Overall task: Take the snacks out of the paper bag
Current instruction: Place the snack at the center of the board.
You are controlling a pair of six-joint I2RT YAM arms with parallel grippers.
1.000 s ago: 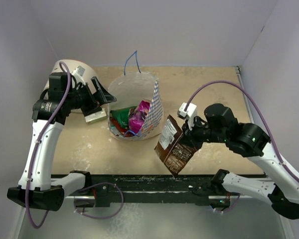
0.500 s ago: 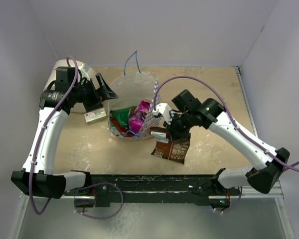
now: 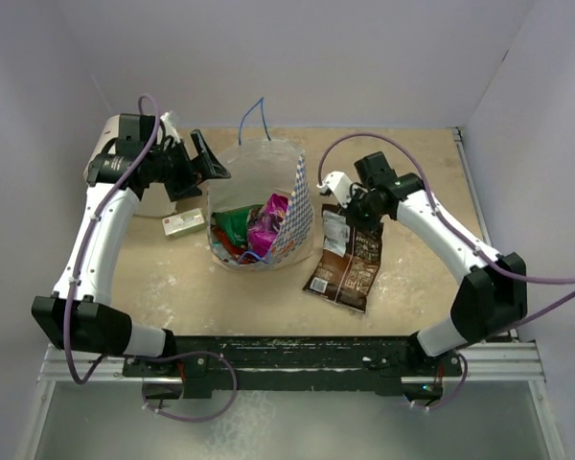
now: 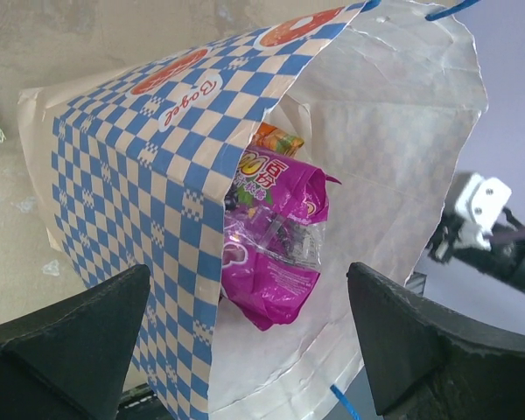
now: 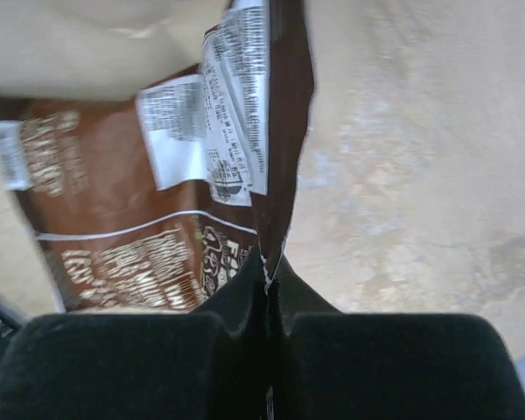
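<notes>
Next, my left gripper goes to the top of the paper bag's upright blue handle (image 3: 258, 102) on the bag's far side and closes there.
The white paper bag (image 3: 259, 206) with the blue pattern stands open at mid-table. Green (image 3: 232, 226) and magenta-purple (image 3: 265, 228) snack packets lie inside it. The left wrist view shows the bag (image 4: 149, 192), the magenta packet (image 4: 276, 236) and an orange packet (image 4: 276, 140) behind it. My left gripper (image 3: 206, 165) is open and empty at the bag's left rim, its jaws straddling the bag's edge (image 4: 254, 350). My right gripper (image 3: 350, 213) is shut on the top edge of the dark brown packet (image 3: 348, 268), right of the bag. The pinch shows in the right wrist view (image 5: 269, 289), with the packet (image 5: 131, 227) lying on the table, its top edge held up.
A big white cylinder (image 3: 115, 144) stands at the far left behind my left arm. A small flat whitish box (image 3: 184, 224) lies left of the bag. Grey walls close in the far side and both sides. A black rail (image 3: 287, 353) runs along the near edge.
My right gripper has lowered the brown packet, beside the bag. My left gripper has moved farther back along the bag's left rim.
</notes>
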